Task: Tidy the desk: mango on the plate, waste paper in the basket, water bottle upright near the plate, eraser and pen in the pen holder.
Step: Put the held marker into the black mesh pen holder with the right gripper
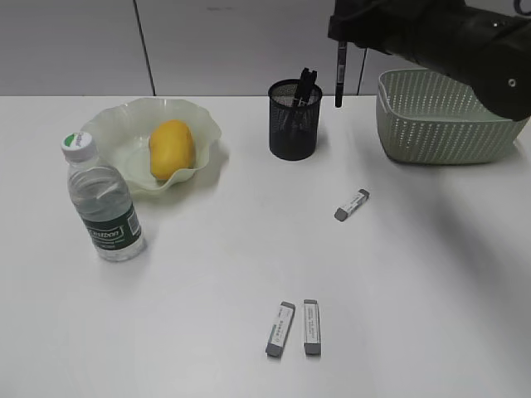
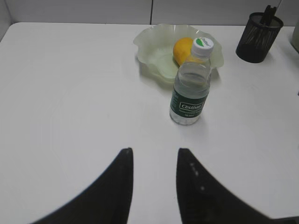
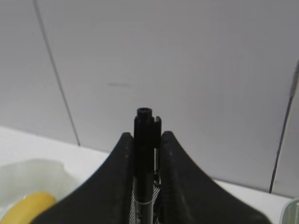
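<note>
I should release the black pen from my right gripper inside the black mesh pen holder [image 1: 292, 94], beside the standing pens.
The mango [image 1: 172, 148] lies in the wavy pale-green plate [image 1: 112, 124] at the back left. The water bottle [image 1: 103, 199] stands upright in front of the plate. The black mesh pen holder [image 1: 294, 121] holds pens. My right gripper [image 1: 339, 37] is shut on a black pen [image 1: 338, 79] hanging upright just right of the holder's rim; the right wrist view shows the pen [image 3: 145, 154] between the jaws. Three erasers lie on the desk [image 1: 431, 274]: one [image 1: 352, 204] mid-right, two [image 1: 280, 328] [image 1: 311, 327] in front. My left gripper [image 2: 154, 156] is open and empty. No waste paper shows.
The sage-green woven basket [image 1: 440, 124] stands at the back right, partly behind my right arm. The left wrist view shows the bottle [image 2: 190, 91], plate [image 2: 154, 51] and pen holder [image 2: 258, 37] ahead of the open jaws.
</note>
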Robot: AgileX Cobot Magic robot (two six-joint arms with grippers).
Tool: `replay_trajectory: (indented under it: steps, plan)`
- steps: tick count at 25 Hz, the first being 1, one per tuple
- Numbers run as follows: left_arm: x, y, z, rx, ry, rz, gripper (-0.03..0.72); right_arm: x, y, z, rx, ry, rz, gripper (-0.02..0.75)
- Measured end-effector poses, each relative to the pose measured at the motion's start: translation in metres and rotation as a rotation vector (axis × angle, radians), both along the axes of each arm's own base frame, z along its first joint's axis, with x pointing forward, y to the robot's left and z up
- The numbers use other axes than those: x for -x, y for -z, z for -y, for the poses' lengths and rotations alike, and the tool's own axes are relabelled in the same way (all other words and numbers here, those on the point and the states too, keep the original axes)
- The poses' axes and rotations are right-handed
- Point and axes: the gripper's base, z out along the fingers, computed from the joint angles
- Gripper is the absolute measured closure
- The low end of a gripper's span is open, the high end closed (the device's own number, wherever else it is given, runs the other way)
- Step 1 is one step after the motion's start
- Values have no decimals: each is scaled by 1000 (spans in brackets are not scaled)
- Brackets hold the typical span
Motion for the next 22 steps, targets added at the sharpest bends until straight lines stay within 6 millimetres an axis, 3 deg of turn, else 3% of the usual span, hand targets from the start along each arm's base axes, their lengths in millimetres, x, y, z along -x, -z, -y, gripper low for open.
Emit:
replay_trajectory:
  steps: [5,11,15,22]
  plan:
    - [0,0,0,0,0,0,451,-26,20,-4,-60,12,144,600]
    - [0,0,0,0,0,0,451,-56,35,-14,-70,12,166,600]
    - [0,0,0,0,0,0,451,-66,36,-25,-56,-15,181,601]
    - [0,0,0,0,0,0,451,-70,77,-33,7,-23,14,601]
